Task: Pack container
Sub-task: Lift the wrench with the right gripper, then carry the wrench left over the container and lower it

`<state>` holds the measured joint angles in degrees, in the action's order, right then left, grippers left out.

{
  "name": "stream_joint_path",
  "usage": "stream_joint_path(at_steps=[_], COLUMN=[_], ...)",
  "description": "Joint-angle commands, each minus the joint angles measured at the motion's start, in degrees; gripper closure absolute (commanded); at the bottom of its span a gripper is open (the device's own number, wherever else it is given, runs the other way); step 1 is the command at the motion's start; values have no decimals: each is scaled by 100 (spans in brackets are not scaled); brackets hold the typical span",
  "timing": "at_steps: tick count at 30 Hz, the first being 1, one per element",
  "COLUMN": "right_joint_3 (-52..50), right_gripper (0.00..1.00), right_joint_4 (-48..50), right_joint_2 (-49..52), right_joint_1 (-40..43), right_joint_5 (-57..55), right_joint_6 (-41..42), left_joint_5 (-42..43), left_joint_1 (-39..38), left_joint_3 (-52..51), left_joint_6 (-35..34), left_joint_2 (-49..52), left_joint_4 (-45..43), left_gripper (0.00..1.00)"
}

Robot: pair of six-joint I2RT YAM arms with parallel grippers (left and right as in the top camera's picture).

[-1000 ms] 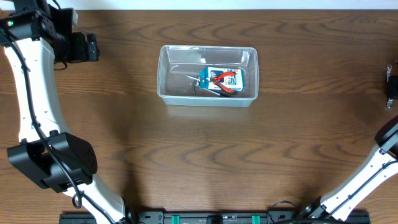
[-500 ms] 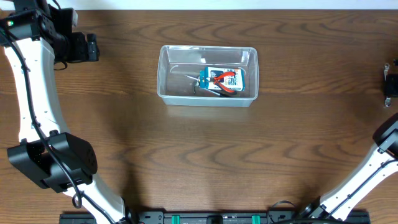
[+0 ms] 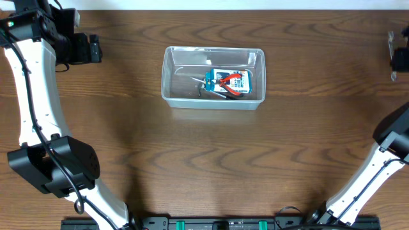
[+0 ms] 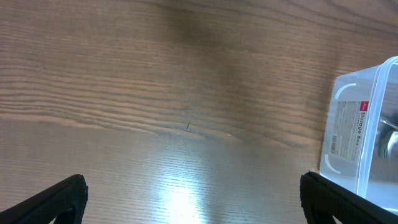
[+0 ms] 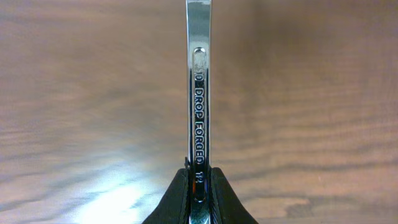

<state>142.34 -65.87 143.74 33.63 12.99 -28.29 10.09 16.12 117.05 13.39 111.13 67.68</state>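
Next, my right gripper releases the chrome wrench inside the clear plastic container, along the container's back side (image 3: 197, 67) behind the thin metal tool.
The clear plastic container (image 3: 167, 70) stands at the table's middle back. In it lie a small blue-and-white box (image 3: 217, 76), red-handled pliers (image 3: 232, 83) on top of it, and a thin metal tool (image 3: 193, 80). My left gripper (image 3: 96, 48) is open and empty at the far left; in the left wrist view (image 4: 193, 202) the container's end wall (image 4: 367, 124) shows at the right. My right gripper (image 3: 397, 59) is at the right edge, shut on a chrome wrench (image 5: 198, 93) that sticks straight out from the jaws (image 5: 198, 186).
The brown wooden table (image 3: 211, 160) runs under both arms. The left arm's white link (image 3: 32, 96) and black base joint (image 3: 57, 163) stand along the left side. The right arm's link (image 3: 377, 179) rises at the lower right.
My right gripper has moved toward the table's far edge with the wrench in it. The left arm and the container have not moved.
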Motion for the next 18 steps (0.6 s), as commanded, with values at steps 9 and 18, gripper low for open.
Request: stream_joint_path(at_steps=[9, 18], right_joint_3=[2184, 2920], right_gripper=[99, 99], right_joint_4=[-1508, -2616], right_joint_2=[-28, -28], right_joint_1=[-1429, -3080], right_joint_5=[914, 909], right_joint_6=[-160, -1436], left_joint_5=[-48, -48], left_joint_1=[20, 20], left_joint_3=[4, 4], left_joint_6=[31, 31], left_joint_2=[-17, -17], left_joint_4=[20, 20], left_gripper=[2, 2])
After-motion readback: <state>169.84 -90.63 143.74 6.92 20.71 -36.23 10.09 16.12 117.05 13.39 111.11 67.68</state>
